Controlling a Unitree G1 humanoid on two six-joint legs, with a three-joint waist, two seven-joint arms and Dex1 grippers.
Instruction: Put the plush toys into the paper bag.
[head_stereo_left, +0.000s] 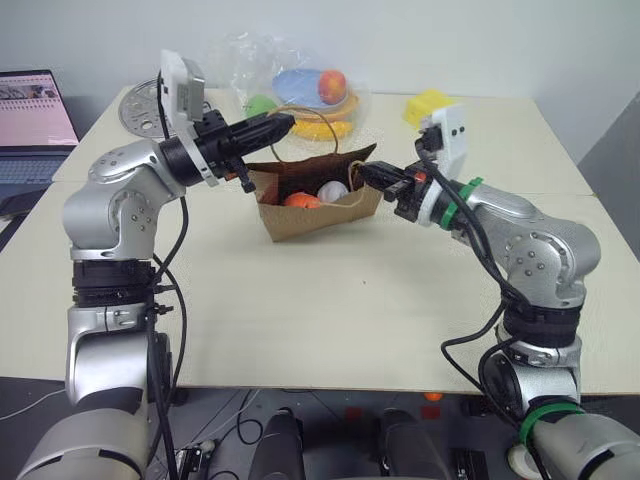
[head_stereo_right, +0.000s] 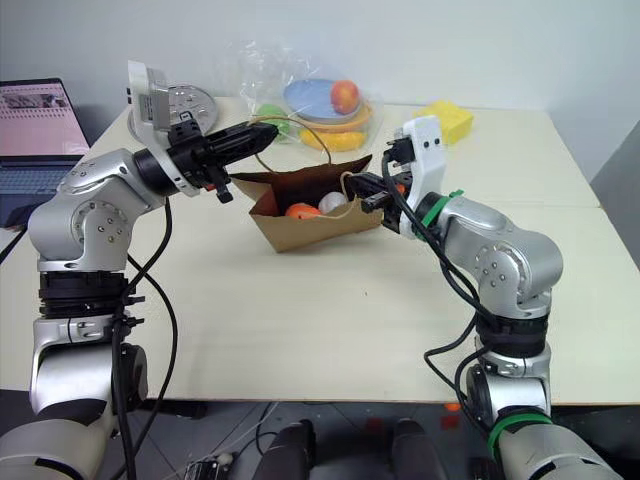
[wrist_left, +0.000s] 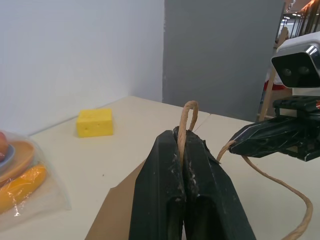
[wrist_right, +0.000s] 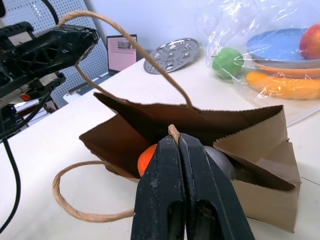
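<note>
The robot's right gripper will release the paper bag, which sits mid-table now, upright on the bare table (head_stereo_left: 338, 248) just in front of its lower edge.
The brown paper bag (head_stereo_left: 312, 220) sits mid-table with its mouth pulled open. Inside lie the plush toys: an orange one (head_stereo_left: 301, 201) and a white egg-shaped one (head_stereo_left: 333, 190). My left gripper (head_stereo_left: 284, 124) hovers over the bag's left rear corner, shut on one thin loop handle (wrist_left: 189, 112). My right gripper (head_stereo_left: 365, 174) is at the bag's right rim, shut on the other handle (wrist_right: 173, 131). In the right wrist view the orange toy (wrist_right: 147, 159) shows just behind the shut fingers.
Behind the paper bag a clear plastic bag (head_stereo_left: 300, 90) holds plastic fruit on plates. A yellow block (head_stereo_left: 428, 105) lies at the back right. A round perforated metal plate (head_stereo_left: 140, 108) and a laptop (head_stereo_left: 35, 125) are at the back left.
</note>
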